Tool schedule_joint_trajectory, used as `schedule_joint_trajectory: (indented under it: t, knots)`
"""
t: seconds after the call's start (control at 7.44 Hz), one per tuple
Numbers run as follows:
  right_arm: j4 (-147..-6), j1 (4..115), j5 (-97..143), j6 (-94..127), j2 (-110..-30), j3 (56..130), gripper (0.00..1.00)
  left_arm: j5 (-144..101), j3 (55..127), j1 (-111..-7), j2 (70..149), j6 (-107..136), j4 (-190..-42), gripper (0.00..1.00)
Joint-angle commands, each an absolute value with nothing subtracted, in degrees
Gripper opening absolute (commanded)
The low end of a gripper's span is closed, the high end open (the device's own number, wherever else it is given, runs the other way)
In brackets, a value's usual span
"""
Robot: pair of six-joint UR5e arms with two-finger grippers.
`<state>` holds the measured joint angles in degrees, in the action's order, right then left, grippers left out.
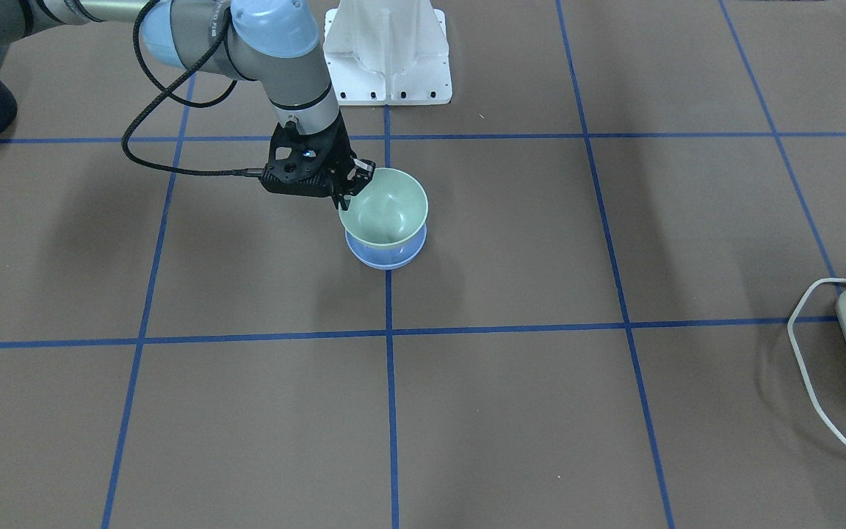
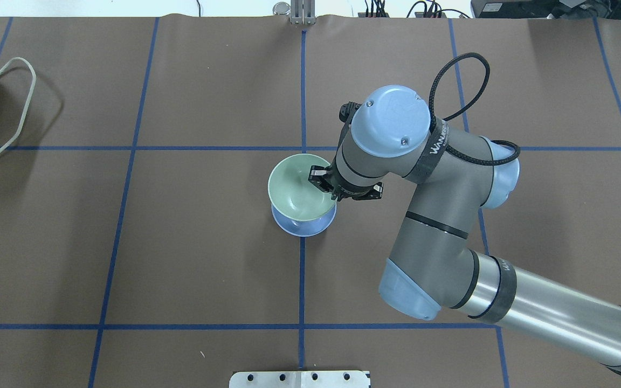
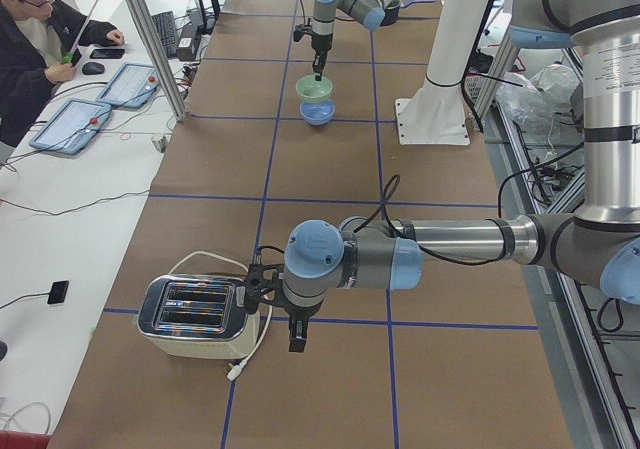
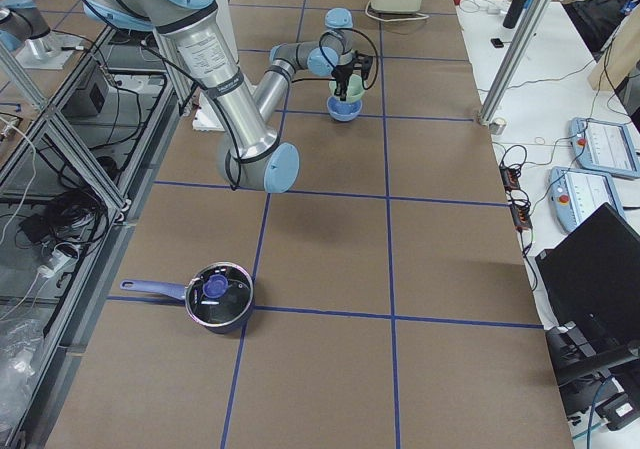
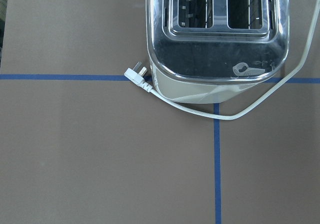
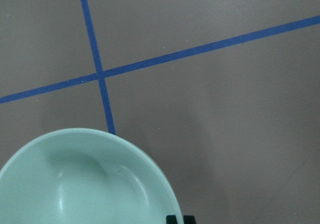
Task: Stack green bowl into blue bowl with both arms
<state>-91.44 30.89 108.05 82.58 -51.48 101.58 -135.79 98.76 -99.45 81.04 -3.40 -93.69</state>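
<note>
The robot's right gripper should release the green bowl inside the blue bowl (image 1: 387, 230) that sits on the line of blue tape.
The pale green bowl (image 1: 388, 208) hangs tilted right over the blue bowl (image 1: 386, 256), which stands on the table on a blue tape line. The green bowl's bottom is at the blue bowl's mouth; I cannot tell if they touch. My right gripper (image 1: 354, 181) is shut on the green bowl's rim, one finger inside and one outside. Both bowls also show in the overhead view, green (image 2: 293, 189) above blue (image 2: 303, 227), with the right gripper (image 2: 322, 181) at the rim. My left gripper (image 3: 297, 340) points down beside the toaster; I cannot tell whether it is open or shut.
A chrome toaster (image 5: 215, 34) with a loose white cord and plug (image 5: 136, 74) lies at the table's left end. A lidded pot (image 4: 218, 296) stands at the left end. The white pedestal base (image 1: 388, 51) is behind the bowls. An operator (image 3: 30, 39) sits beside the table.
</note>
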Motion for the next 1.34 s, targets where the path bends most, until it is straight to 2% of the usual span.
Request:
schedule_joint_trajectory:
  t: [0.0,0.67,0.94,1.21]
  knots:
    - [-87.3,30.2,107.4,82.7,-51.2,97.4,0.0,-135.7,98.6,-99.4,80.9,-3.4,-93.6,0.99]
    - [-85.9,29.1,106.0,82.5,-51.8,95.4,0.0,-135.8,98.4,-99.1,80.9,-3.4,-93.8,0.99]
    - [-85.9,29.0,105.9,82.5,-51.8,95.4,0.08,-135.7,98.5,-99.1,80.9,-3.4,-93.8,0.99]
    - [-85.9,27.8,104.2,82.5,-51.8,95.2,0.24,-135.7,98.4,-99.1,80.9,-3.4,-93.8,0.98]
